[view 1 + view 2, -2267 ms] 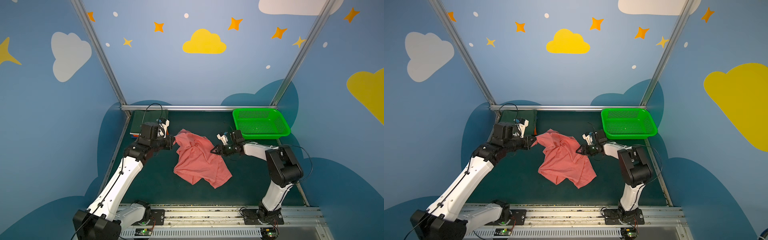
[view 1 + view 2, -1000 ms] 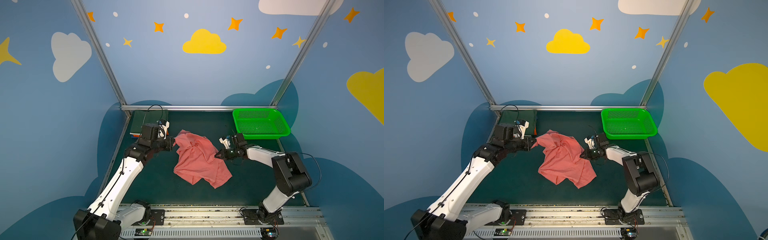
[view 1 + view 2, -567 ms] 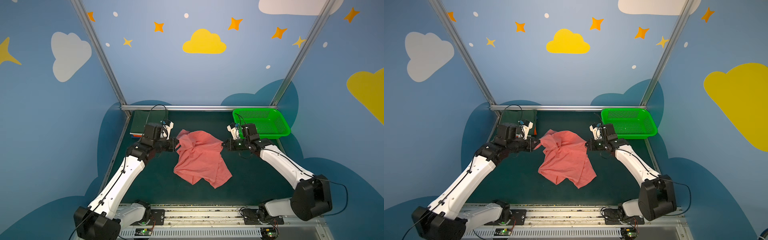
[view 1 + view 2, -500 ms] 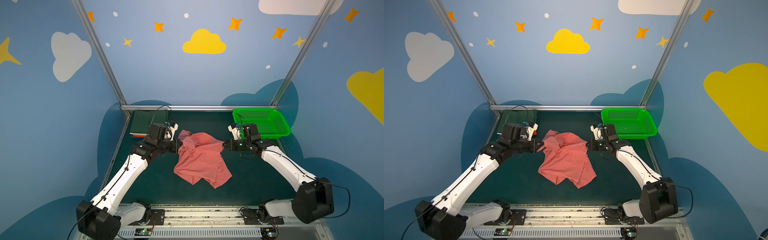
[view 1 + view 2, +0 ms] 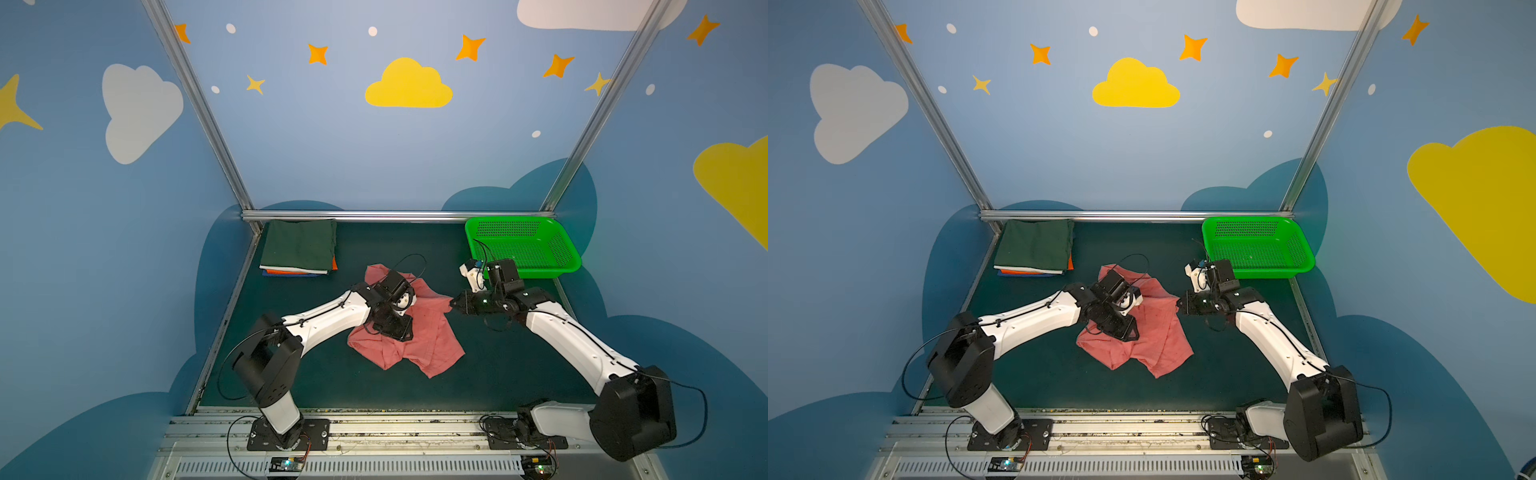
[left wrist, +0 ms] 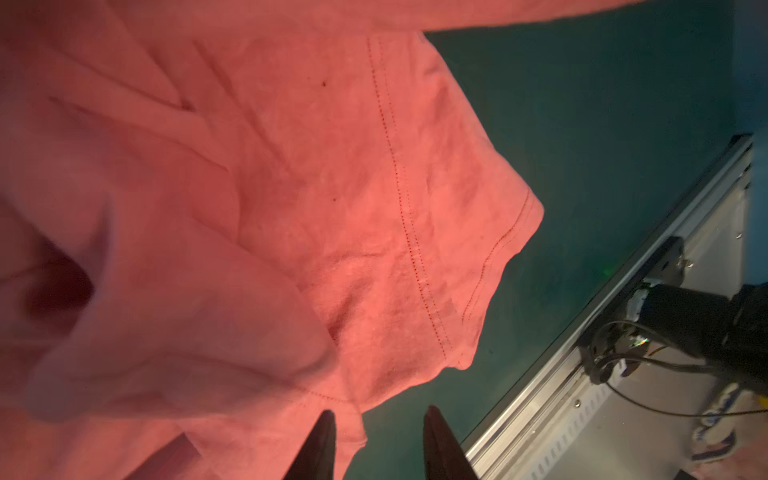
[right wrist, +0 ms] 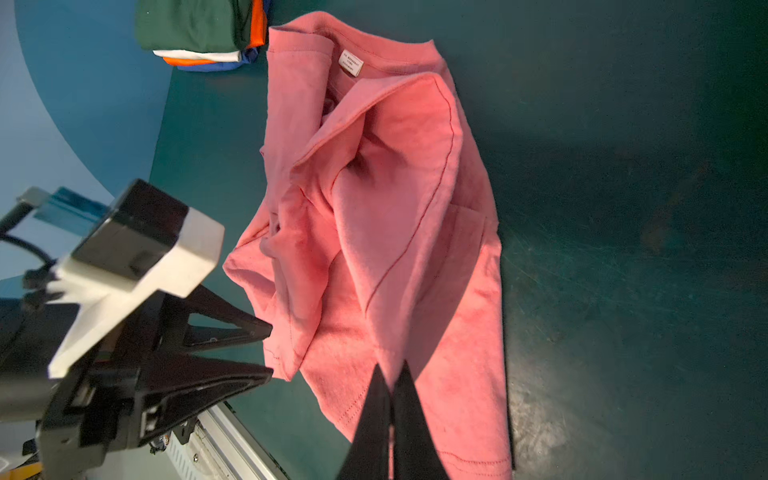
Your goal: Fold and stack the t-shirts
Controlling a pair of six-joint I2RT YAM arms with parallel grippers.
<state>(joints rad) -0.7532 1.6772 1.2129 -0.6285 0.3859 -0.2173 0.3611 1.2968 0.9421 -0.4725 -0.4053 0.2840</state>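
Observation:
The pink t-shirt's bunched middle is under my left gripper, so I need to back that gripper off and pinch the t-shirt's near edge (image 5: 385, 362) before both grippers lift and spread it.
A salmon-pink t-shirt (image 5: 436, 340) (image 5: 1163, 345) lies crumpled in the middle of the dark mat. My left gripper (image 5: 405, 333) (image 5: 1131, 332) hovers low over its left front part. In the left wrist view the left gripper (image 6: 379, 413) is open, with the shirt's hem (image 6: 349, 415) beside one finger. My right gripper (image 5: 452, 304) (image 7: 390, 370) is shut on a pinch of the pink shirt (image 7: 395, 232) at its right edge. Folded t-shirts (image 5: 299, 249) (image 5: 1036, 247) (image 7: 199, 29) are stacked at the back left: dark green on top, then white, orange and blue.
A green perforated basket (image 5: 536, 272) (image 5: 1266, 273) stands at the back right, just behind my right wrist. Metal rails (image 5: 374, 419) run along the front edge, and frame posts and blue walls close in the sides.
My left gripper has let go of the shirt's back-left corner, opened, and swung right and forward over the cloth. My right gripper stays shut on the right edge, almost still.

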